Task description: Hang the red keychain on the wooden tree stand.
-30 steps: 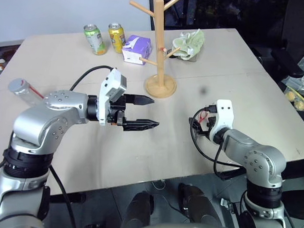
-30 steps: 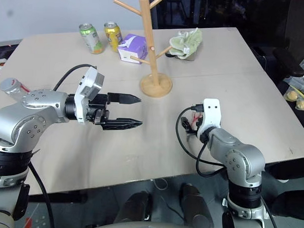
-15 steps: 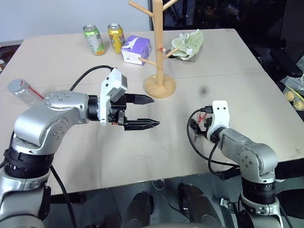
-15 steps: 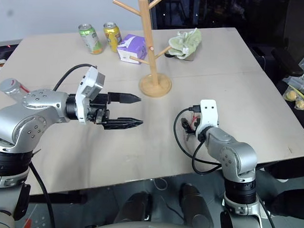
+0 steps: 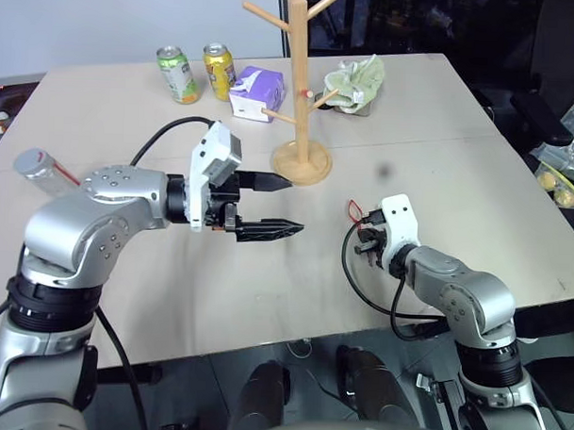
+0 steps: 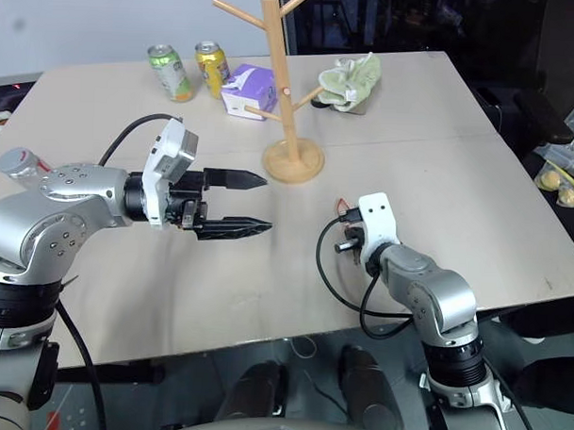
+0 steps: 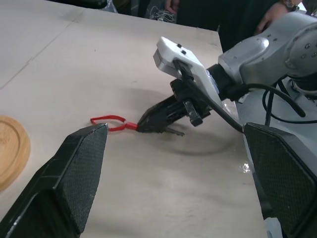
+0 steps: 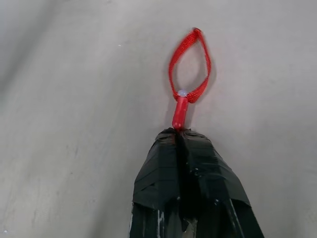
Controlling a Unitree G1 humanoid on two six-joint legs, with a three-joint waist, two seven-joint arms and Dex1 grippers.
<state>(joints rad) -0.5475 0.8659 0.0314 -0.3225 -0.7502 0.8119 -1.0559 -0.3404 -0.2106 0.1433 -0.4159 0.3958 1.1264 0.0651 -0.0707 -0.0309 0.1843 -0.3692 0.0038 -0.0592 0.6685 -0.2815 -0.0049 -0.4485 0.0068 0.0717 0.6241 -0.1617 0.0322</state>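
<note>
Next, I let go of the red keychain with my right gripper on the short peg (image 5: 309, 95) that faces me, halfway up the wooden tree stand.
The red keychain (image 8: 190, 69) lies low over the table, its cord loop (image 7: 110, 121) stretched out ahead of my right gripper (image 8: 178, 136). That gripper is shut on the keychain's near end, and the small dark key (image 7: 174, 132) pokes out under the fingers. From the head, my right gripper (image 5: 363, 242) sits near the table's front right, with a bit of red cord (image 5: 351, 210) showing beside it. My left gripper (image 5: 295, 205) hovers open and empty to the left, pointing toward the right one. The wooden tree stand (image 5: 296, 79) rises from its round base (image 5: 303, 165) behind them.
Two drink cans (image 5: 180, 74) (image 5: 219, 71), a purple box (image 5: 257, 91) and a green cloth (image 5: 358, 81) stand at the back near the stand. A clear plastic bottle (image 5: 39, 165) lies at the left edge. The right arm's black cable (image 5: 355, 283) loops over the front edge.
My right gripper has shut on the keychain's end and shifted slightly left toward the table's middle. The left arm has held still with its jaws wide.
</note>
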